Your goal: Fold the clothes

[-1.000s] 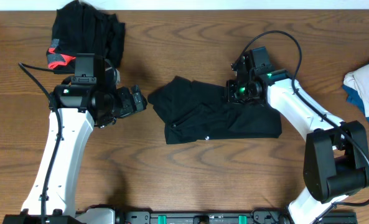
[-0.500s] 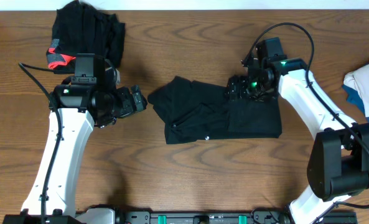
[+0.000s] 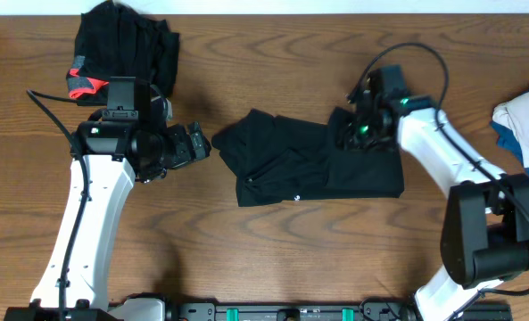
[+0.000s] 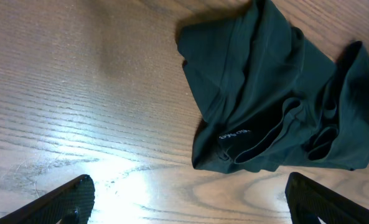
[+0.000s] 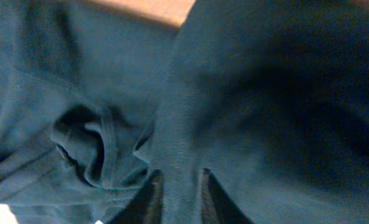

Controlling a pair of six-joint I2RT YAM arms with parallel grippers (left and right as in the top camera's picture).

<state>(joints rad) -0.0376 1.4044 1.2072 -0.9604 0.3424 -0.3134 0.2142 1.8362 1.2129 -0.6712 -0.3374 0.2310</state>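
Observation:
I grab the back corner of the loose end [image 3: 222, 143] [image 4: 189, 47] on the long black garment next with my left gripper, across from my right gripper.
A long black garment [image 3: 291, 165] lies crumpled mid-table, with a small white logo [image 3: 297, 198] near its front edge. My right gripper [image 3: 346, 135] is empty over the right part of it; in the right wrist view the fabric [image 5: 246, 93] fills most of the frame and lies under the fingers [image 5: 179, 194]. My left gripper [image 3: 202, 143] hovers open and empty just left of the garment; in the left wrist view its fingers [image 4: 190, 205] are wide apart over bare wood, with the garment [image 4: 265, 93] ahead. A second black pile with coral-red trim [image 3: 126, 45] sits at the back left.
A white and blue cloth [image 3: 524, 125] lies at the right edge of the wooden table [image 3: 246, 259]. The left arm's body stands just in front of the back-left pile.
My right gripper has moved right, leaving the garment lying on the table. The left arm has not moved.

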